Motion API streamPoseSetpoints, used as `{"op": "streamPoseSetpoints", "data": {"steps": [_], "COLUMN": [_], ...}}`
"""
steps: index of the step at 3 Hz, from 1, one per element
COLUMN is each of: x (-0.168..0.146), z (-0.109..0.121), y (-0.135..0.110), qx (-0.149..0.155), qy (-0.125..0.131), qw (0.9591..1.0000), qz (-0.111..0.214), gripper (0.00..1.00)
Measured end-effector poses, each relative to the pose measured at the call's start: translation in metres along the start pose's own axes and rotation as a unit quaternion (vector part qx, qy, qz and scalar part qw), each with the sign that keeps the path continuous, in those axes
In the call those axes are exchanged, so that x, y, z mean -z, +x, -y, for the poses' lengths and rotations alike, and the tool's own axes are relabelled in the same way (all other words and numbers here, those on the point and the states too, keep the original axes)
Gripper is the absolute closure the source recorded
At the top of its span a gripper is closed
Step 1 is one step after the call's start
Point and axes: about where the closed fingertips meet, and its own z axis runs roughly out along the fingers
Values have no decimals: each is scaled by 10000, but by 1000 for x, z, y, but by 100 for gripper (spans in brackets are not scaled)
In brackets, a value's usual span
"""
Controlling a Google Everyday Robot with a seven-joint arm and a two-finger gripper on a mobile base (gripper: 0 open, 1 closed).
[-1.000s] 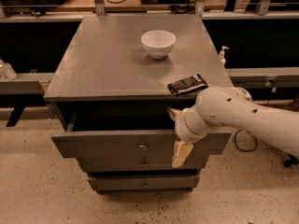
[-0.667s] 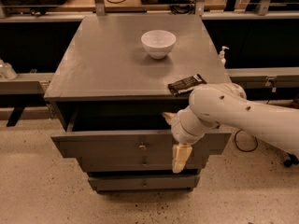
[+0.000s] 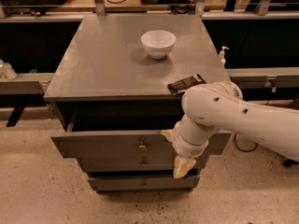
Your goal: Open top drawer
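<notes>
The gripper's fingers sit low against the front of the top drawer, beside its knob, so the robot should raise and open them, then grab the front's upper edge (image 3: 161, 131) and pull.
The top drawer (image 3: 107, 146) of the grey cabinet is pulled partly out, and its dark inside shows under the cabinet top. Its small metal knob (image 3: 142, 147) sits at the centre of the front. My gripper (image 3: 175, 150) hangs in front of the right part of the drawer front, to the right of the knob and not on it. Its beige fingers (image 3: 183, 166) are spread apart, one pointing down and one up-left at the drawer's upper edge. It holds nothing. The white arm (image 3: 243, 118) reaches in from the right.
A white bowl (image 3: 158, 43) and a dark flat packet (image 3: 187, 83) lie on the cabinet top (image 3: 107, 64). Two shorter grey drawers (image 3: 140, 183) sit shut below. Benches with a pump bottle (image 3: 223, 56) stand behind, speckled floor in front.
The arm and gripper have shifted slightly to the left along the drawer front. The drawer stays pulled out by about the same amount.
</notes>
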Motion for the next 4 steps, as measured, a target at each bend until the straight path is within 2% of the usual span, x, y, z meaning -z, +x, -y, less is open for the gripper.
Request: {"op": "streamPoseSetpoints", "data": {"steps": [1, 2, 3, 4], "x": [2, 13, 34, 51], "z": [-8, -16, -16, 2], "y": [0, -7, -20, -29], "qx": [36, 167, 395, 535], "qy": [-143, -180, 23, 358], "qw": [9999, 9997, 9990, 9979], "qz": [-41, 75, 193, 87], "gripper": [64, 75, 57, 34]}}
